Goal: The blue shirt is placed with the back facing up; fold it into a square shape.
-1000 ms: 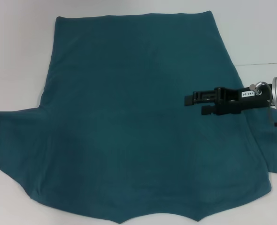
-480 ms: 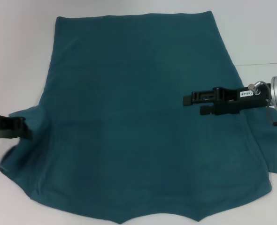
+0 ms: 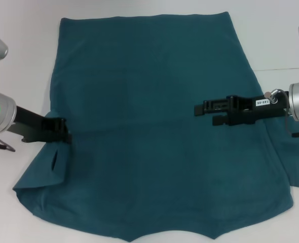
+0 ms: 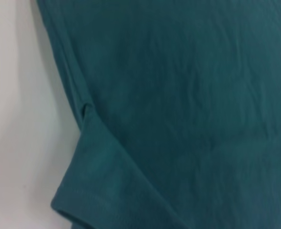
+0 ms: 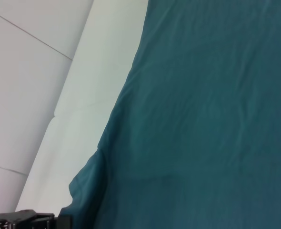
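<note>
The held sleeve, now hanging in a fold below the fingers, will be let go by my left gripper farther in on the shirt's body (image 3: 107, 135), beside the faint crosswise crease.
The blue shirt (image 3: 149, 101) lies spread flat on the white table (image 3: 17, 30), hem at the far side. My left gripper (image 3: 64, 130) is at the shirt's left edge, shut on the left sleeve (image 3: 50, 164), which is drawn in over the body and hangs in a fold below the fingers. My right gripper (image 3: 204, 114) hovers over the right middle of the shirt, open and empty. The left wrist view shows the folded sleeve edge (image 4: 83, 191) on the shirt (image 4: 188, 95). The right wrist view shows the shirt (image 5: 216, 95) and, far off, the left gripper (image 5: 31, 222).
The right sleeve (image 3: 297, 162) lies as a small flap at the shirt's right edge. White table surface shows to the left, right and behind the shirt. A seam line in the table (image 3: 286, 68) runs at the right.
My left arm has come in from the left edge and carried the left sleeve inward over the shirt body. My right gripper has shifted slightly to the left.
</note>
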Action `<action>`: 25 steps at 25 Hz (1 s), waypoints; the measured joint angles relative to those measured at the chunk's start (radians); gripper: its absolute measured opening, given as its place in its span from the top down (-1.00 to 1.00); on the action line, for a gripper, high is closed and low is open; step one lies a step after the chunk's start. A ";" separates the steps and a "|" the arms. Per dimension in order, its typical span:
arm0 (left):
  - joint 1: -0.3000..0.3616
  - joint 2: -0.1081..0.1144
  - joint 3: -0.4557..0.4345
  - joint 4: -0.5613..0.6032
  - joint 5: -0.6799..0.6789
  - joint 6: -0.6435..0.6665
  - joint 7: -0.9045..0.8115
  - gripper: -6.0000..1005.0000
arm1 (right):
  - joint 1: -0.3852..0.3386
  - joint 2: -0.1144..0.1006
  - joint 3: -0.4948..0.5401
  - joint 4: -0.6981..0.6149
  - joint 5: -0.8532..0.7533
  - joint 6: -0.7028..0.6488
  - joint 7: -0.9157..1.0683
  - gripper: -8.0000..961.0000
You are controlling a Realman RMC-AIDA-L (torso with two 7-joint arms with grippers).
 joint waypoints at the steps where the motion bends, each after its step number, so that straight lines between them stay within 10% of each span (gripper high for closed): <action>1: -0.004 0.000 0.000 -0.003 0.001 -0.005 -0.005 0.98 | 0.000 0.001 0.000 0.000 0.000 0.000 0.000 -0.90; 25: -0.105 -0.031 0.180 -0.104 -0.005 -0.141 0.008 0.95 | -0.005 0.000 0.004 0.000 0.000 -0.001 0.000 -0.90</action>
